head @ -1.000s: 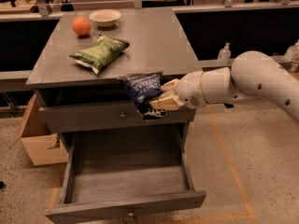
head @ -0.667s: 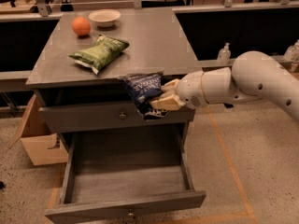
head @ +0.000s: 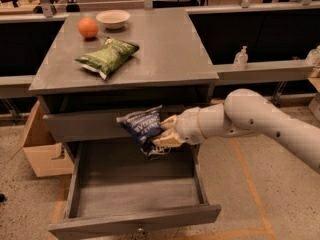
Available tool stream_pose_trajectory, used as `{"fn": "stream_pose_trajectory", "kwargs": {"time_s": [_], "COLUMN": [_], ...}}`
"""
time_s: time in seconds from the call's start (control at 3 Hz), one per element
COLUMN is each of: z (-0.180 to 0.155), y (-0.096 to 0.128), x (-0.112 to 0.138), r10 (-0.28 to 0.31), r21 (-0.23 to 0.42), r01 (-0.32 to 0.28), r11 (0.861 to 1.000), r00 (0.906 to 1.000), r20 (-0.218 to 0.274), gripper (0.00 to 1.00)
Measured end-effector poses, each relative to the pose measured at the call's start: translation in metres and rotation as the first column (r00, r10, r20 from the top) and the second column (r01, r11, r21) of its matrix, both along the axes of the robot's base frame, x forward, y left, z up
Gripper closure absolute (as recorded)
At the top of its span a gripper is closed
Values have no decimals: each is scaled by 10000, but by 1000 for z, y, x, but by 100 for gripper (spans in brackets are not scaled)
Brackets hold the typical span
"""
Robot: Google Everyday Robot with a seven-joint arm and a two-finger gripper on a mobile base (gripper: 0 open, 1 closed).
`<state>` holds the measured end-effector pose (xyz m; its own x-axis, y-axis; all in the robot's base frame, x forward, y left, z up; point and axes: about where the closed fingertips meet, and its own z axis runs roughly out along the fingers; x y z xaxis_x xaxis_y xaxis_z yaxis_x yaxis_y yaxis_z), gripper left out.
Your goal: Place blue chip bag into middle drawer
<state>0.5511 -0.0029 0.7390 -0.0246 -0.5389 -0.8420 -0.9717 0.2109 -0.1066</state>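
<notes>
My gripper is going to release the blue chip bag for me near the centre of the open middle drawer's grey bottom point(head: 125, 174). The bag now hangs above the drawer floor.
The blue chip bag point(head: 141, 126) is dark navy with white lettering. It hangs in front of the cabinet, over the back right part of the open middle drawer point(head: 135, 196). That drawer is a deep grey wood box pulled far out, with its flat front point(head: 100, 226) and a small knob point(head: 140, 230) nearest the camera. My gripper point(head: 165, 132) reaches in from the right on a white arm and is shut on the bag's right side. The bag hangs above the drawer floor and does not touch it.
A green chip bag point(head: 106, 57), an orange point(head: 88, 28) and a white bowl point(head: 113, 18) lie on the cabinet top point(head: 170, 49). A shut grey drawer front point(head: 82, 125) sits behind the bag. A cardboard box point(head: 42, 151) stands at the left on the floor. A pump bottle point(head: 240, 58) stands on the right ledge.
My gripper has moved down and a little left with the blue chip bag, from the cabinet top's edge to just above the open drawer.
</notes>
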Motion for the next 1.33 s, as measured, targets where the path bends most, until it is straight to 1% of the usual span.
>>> {"fn": "stream_pose_trajectory", "kwargs": {"time_s": [0.33,0.67,1.0,1.33], "z": [-59,-112,-116,-135], "y": [19,36,40,43], "x": [-4,-3,-2,-7], "r10": [754,1454,1602,1418], "r21": [-1097,-2056,-2197,-2289], "r01": [-708,-1296,-1410,-1222], "r11": [9914,9700,9653,9658], "r00": [9964,9873,9844,9873], "r20": [388,635,722,716], "gripper": [100,100,100,100]}}
